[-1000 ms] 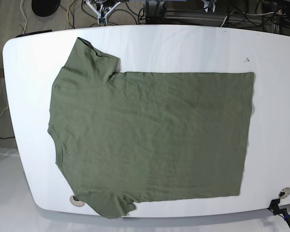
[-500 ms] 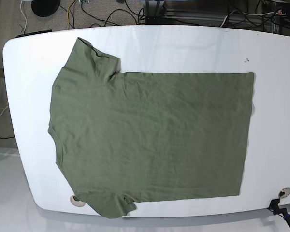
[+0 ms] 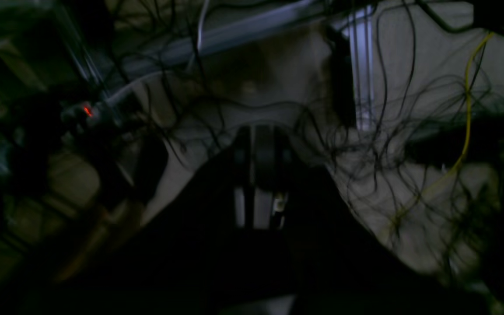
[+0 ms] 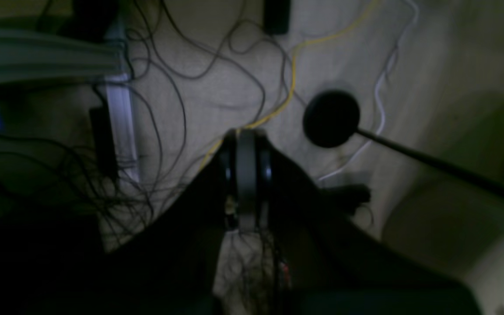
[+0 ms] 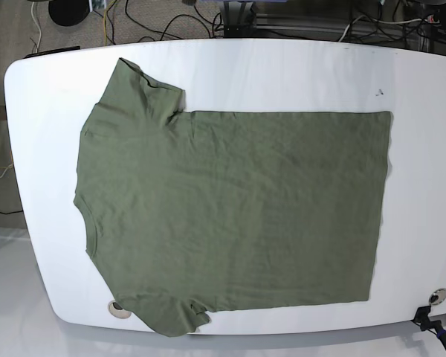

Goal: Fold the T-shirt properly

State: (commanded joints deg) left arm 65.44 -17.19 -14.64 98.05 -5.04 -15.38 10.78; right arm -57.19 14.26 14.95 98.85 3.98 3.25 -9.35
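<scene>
The robot's right gripper needs to next move to the olive-green T-shirt and close on the back sleeve (image 5: 131,84), near the collar-side corner of that sleeve.
The olive-green T-shirt (image 5: 230,216) lies spread flat on the white table (image 5: 282,74), collar side at the left, hem at the right, one sleeve at the back left and one at the front left. Neither gripper shows in the base view. In the left wrist view, my left gripper (image 3: 260,131) hangs over the dark, cable-strewn floor with its fingers pressed together and nothing between them. My right gripper (image 4: 245,135) is likewise shut and empty above the floor. No cloth appears in either wrist view.
Tangled cables, a yellow wire (image 4: 293,74) and an aluminium rail (image 4: 120,118) cover the floor behind the table. A black round stand base (image 4: 330,118) sits there too. The table has a small hole (image 5: 117,306) at front left and a black clamp (image 5: 431,323) at front right.
The gripper parts seen at the top edge of the base view a second ago have withdrawn out of sight. The T-shirt has not moved.
</scene>
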